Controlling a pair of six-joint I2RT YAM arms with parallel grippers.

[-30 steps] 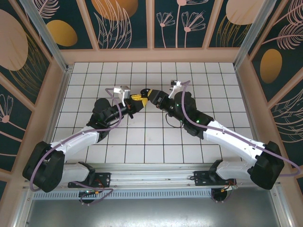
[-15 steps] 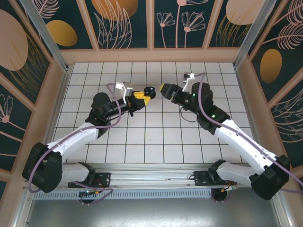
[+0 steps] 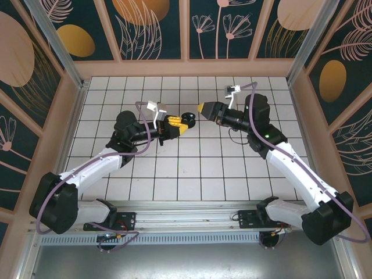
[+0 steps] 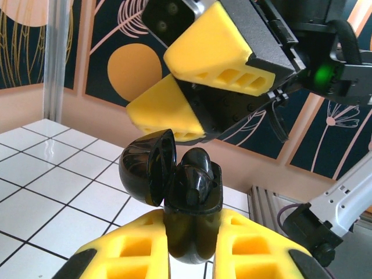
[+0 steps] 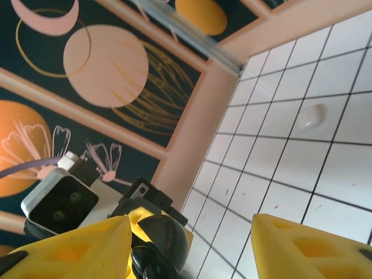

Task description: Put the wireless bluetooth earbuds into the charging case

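Note:
The left gripper's yellow fingers will put the black charging case, now held upright clear of the tiles, down on the white tile (image 3: 183, 141) beneath them, beside a grid-line crossing.
A black charging case (image 4: 189, 224) is held upright, clear of the tiles, with my left gripper (image 4: 189, 238) shut on its lower body. Its lid (image 4: 145, 174) hangs open to the left. Two glossy black earbuds (image 4: 197, 174) sit in the case's wells with their heads poking out. From above, the case (image 3: 187, 118) sits at the tip of my left gripper (image 3: 177, 122). My right gripper (image 3: 203, 108) hovers just right of the case, open, with nothing between its yellow fingers (image 4: 212, 49). In the right wrist view the case (image 5: 165, 241) and the earbuds (image 5: 148, 268) lie beside the right gripper's (image 5: 192, 247) left finger.
White tiled floor (image 3: 186, 168) is boxed in by peach-framed patterned walls (image 3: 186, 29) with metal corner posts (image 3: 52, 40). A small white object lies on one tile. Both arms meet over the floor's middle back.
My right gripper has let go at the case, opened and drawn back up and to the right. My left gripper has carried the case slightly right.

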